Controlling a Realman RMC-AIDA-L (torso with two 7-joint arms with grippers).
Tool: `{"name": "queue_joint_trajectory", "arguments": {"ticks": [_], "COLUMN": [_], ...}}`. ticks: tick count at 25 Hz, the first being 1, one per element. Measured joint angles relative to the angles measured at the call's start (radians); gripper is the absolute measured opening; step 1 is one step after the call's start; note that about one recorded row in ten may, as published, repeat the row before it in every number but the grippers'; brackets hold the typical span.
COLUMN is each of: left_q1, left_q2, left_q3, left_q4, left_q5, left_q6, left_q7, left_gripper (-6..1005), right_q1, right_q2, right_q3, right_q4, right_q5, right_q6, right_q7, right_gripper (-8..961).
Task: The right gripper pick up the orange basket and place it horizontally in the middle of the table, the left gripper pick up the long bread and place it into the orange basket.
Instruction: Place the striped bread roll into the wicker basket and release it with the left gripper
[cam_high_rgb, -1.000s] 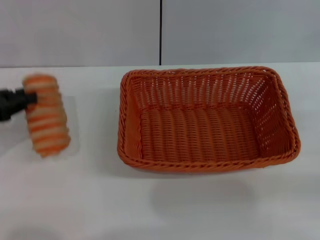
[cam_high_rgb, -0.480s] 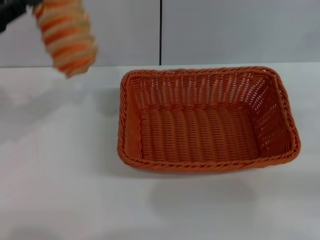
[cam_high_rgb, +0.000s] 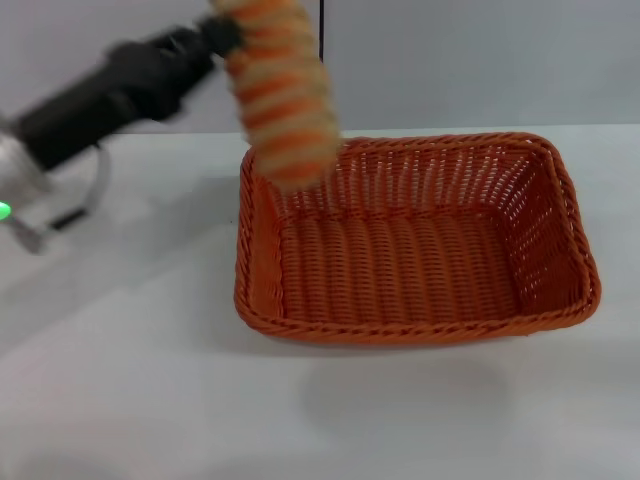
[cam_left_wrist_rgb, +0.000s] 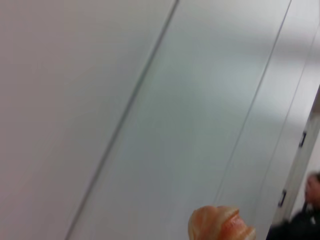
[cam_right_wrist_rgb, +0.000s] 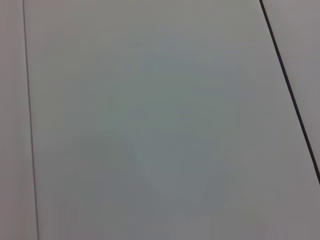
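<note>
The robot's left gripper needs to release the long bread on the orange basket's bottom, near the basket's end (cam_high_rgb: 345, 226) by the black arm.
The orange basket (cam_high_rgb: 415, 240) lies lengthwise on the white table (cam_high_rgb: 150, 380), a little right of centre, with nothing inside. Held in the air over the basket's left end, the long bread (cam_high_rgb: 280, 95) hangs steeply tilted, its lower tip above the left rim. My left gripper (cam_high_rgb: 225, 35) is shut on the bread's upper end, its black arm reaching in from the left. One end of the long bread (cam_left_wrist_rgb: 220, 224) shows in the left wrist view against a grey wall. The right gripper is out of view.
A grey panelled wall (cam_high_rgb: 480, 60) with a dark vertical seam stands behind the table. The right wrist view shows only grey wall panels (cam_right_wrist_rgb: 150, 120).
My left gripper has carried the bread up off the table at the left and then rightward, until it hangs over the basket's left end. The basket has not moved.
</note>
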Motion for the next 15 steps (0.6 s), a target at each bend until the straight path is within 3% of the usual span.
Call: {"name": "queue_joint_trajectory", "arguments": {"ticks": [4,5,6,15], "left_q1": [0.020,0.020,0.026,0.037], "left_q2": [-0.001,-0.001,-0.001,0.003], "left_q3": [0.266,0.266,0.346,0.445], "left_q4": [-0.005,-0.005,-0.006,-0.015], "left_q5": [-0.145,-0.145,-0.196,-0.204], "left_q6": [-0.203,-0.203,-0.256,-0.293], "left_q7": [0.150,0.150,0.203,0.290], "left_gripper": [147,145,142,133], "right_q1": [0.007,0.007,0.007,-0.003], "right_q2": [0.000,0.000,0.000,-0.001], "right_q3": [-0.002,-0.002,-0.003,0.002], "right_q4": [-0.022,-0.022,-0.026,-0.027], "right_q5": [-0.004,-0.004,-0.005,-0.010], "right_q6": [0.000,0.000,0.000,-0.002], "right_q7": [0.000,0.000,0.000,0.000], "right_gripper": [611,611,611,611]}}
